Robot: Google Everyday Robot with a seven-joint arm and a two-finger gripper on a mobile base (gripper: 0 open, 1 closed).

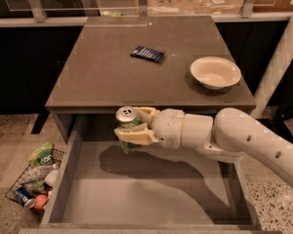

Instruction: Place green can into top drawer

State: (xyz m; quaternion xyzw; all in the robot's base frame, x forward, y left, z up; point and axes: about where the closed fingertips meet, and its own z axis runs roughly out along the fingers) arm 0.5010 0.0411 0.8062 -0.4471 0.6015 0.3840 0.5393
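Observation:
The green can, now hanging above the open top drawer, will be let go by my gripper near the middle of the top drawer's bare bottom (136, 182), a little toward the basket.
The green can (127, 122), light green with a silver top and pull tab, is held upright in my gripper (131, 126). The cream fingers (135, 136) are shut around its sides. The can hangs above the back left part of the open top drawer (141, 199), just in front of the table's front edge. The drawer is wide, shallow and grey, with a bare flat bottom. My white arm (234, 138) reaches in from the right across the drawer.
A grey table (112, 72) stands behind the drawer with a flat dark blue packet (147, 53) and a cream bowl (215, 72) on it. A wire basket (33, 182) of cans and packets sits on the floor at the left. A white post (278, 67) stands at the right.

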